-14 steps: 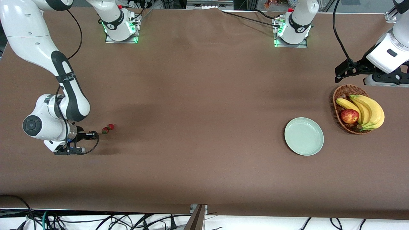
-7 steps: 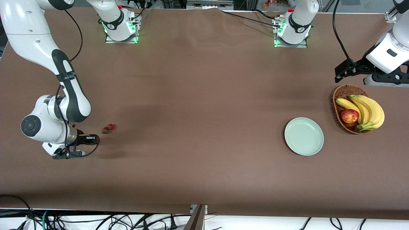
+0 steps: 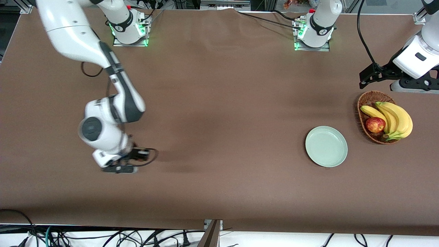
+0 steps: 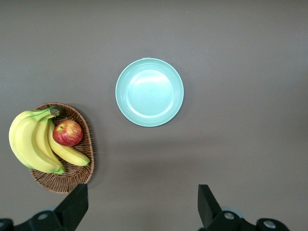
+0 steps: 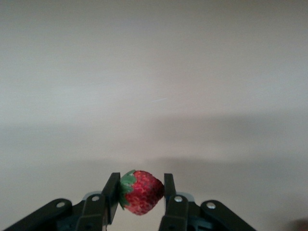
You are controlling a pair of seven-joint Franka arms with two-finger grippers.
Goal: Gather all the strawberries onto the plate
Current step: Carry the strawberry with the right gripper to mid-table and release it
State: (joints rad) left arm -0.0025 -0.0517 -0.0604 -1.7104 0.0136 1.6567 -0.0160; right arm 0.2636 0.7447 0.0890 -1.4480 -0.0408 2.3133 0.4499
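Note:
Next, my right gripper sets the strawberry down and lets go on the bare brown table [image 3: 257, 119], a little short of the mint-green plate.
A small red strawberry [image 5: 141, 192] with a green top is pinched between the fingers of my right gripper [image 5: 139, 186], which is shut on it. In the front view the right gripper [image 3: 143, 155] hangs low over bare brown table toward the right arm's end. The pale mint-green plate [image 3: 326, 146] [image 4: 149, 92] lies empty beside the basket, toward the left arm's end. My left gripper [image 3: 366, 79] [image 4: 140, 211] waits open, high over the table by the basket, with nothing between its fingers.
A brown wicker basket [image 3: 364, 101] [image 4: 72, 175] holds bananas [image 3: 398, 118] and a red apple [image 3: 375, 124]. It sits at the left arm's end of the brown table, slightly farther from the front camera than the plate. Cables hang below the table's front edge.
My right arm has swung from the right arm's end toward the table's middle, carrying the strawberry. It now covers the spot where two strawberries lay. The left arm has not moved.

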